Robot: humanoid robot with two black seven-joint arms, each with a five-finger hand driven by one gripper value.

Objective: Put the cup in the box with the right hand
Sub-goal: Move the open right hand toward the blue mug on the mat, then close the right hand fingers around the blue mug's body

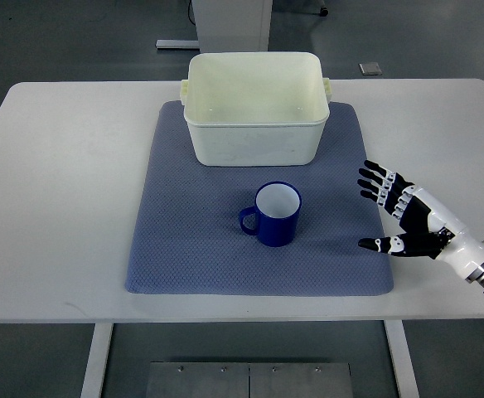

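Note:
My right gripper needs to go to the dark blue cup from the side (293, 220) opposite the cup's handle. It will close around the body of the cup there.
A dark blue cup (274, 215) with a white inside stands upright on the blue-grey mat (184, 215), its handle pointing left. Behind it on the mat sits a cream plastic box (254, 124), open at the top and with nothing visible inside. My right hand (373, 214) comes in from the lower right and hovers at the mat's right edge, about a hand's width to the right of the cup. Its fingers (383, 184) are spread and its thumb (384, 244) points toward the cup. It holds nothing. The left arm does not show.
The mat lies on a white table (60, 182) whose front edge runs just below the mat. Grey floor and a white stand (229, 25) lie beyond the table's far edge.

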